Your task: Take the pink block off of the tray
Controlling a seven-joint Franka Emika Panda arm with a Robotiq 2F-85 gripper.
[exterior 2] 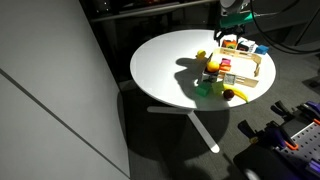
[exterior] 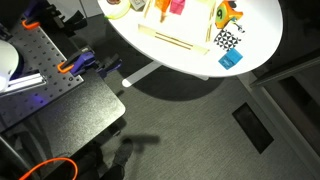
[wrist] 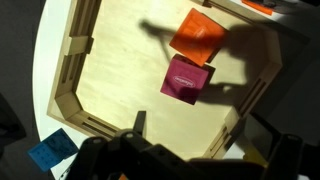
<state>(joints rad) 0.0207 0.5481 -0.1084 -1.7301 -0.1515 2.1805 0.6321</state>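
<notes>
The opposite sides of the pink block (exterior: 177,7) (wrist: 185,80) will be gripped by my fingers, and the orange block beside it will stay outside them.
The pink block (wrist: 187,78) lies inside the pale wood tray (wrist: 68,62), next to an orange block (wrist: 198,37). In the wrist view my gripper (wrist: 195,126) hangs above the tray floor, just short of the pink block, with its fingers apart and nothing between them. In an exterior view the gripper (exterior 2: 232,30) hovers over the tray (exterior 2: 262,68) at the far side of the round white table. The pink block (exterior: 178,6) and tray rim (exterior: 180,42) also show at the top edge of an exterior view, where the gripper is out of frame.
A yellow block (exterior: 160,5) sits outside the tray. A blue block (exterior: 231,59), a checkered piece (exterior: 227,40) and a colourful toy (exterior: 226,12) lie on the table (exterior: 150,45) beside it. The tray's raised rim surrounds the blocks in it.
</notes>
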